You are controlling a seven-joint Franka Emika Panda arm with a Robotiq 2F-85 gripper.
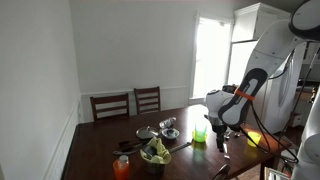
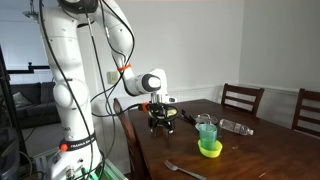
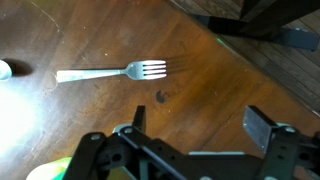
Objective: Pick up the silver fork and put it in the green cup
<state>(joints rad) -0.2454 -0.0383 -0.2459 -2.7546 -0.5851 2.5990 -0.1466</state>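
Note:
The robot's gripper will next move to the silver fork's teeth [image 1: 227,155] [image 3: 154,69] and close there, with the fork's handle sticking out past the fingers.
The silver fork [image 3: 110,72] lies flat on the dark wooden table, tines to the right in the wrist view. It also shows near the table's front edge in an exterior view [image 2: 183,169]. The green cup stands upright in both exterior views [image 1: 200,131] [image 2: 209,146]. My gripper [image 3: 200,125] is open and empty. It hovers over bare table, with the fork beyond its fingertips and not between them. In both exterior views the gripper [image 1: 222,138] [image 2: 160,122] hangs low over the table, beside the cup and apart from it.
A metal pot with a green cloth in it, an orange cup [image 1: 121,166], silver dishes [image 1: 170,128] and a yellow cup [image 1: 253,138] stand on the table. Chairs [image 1: 128,104] line the far side. A yellow-green edge [image 3: 45,170] shows at the wrist view's bottom left.

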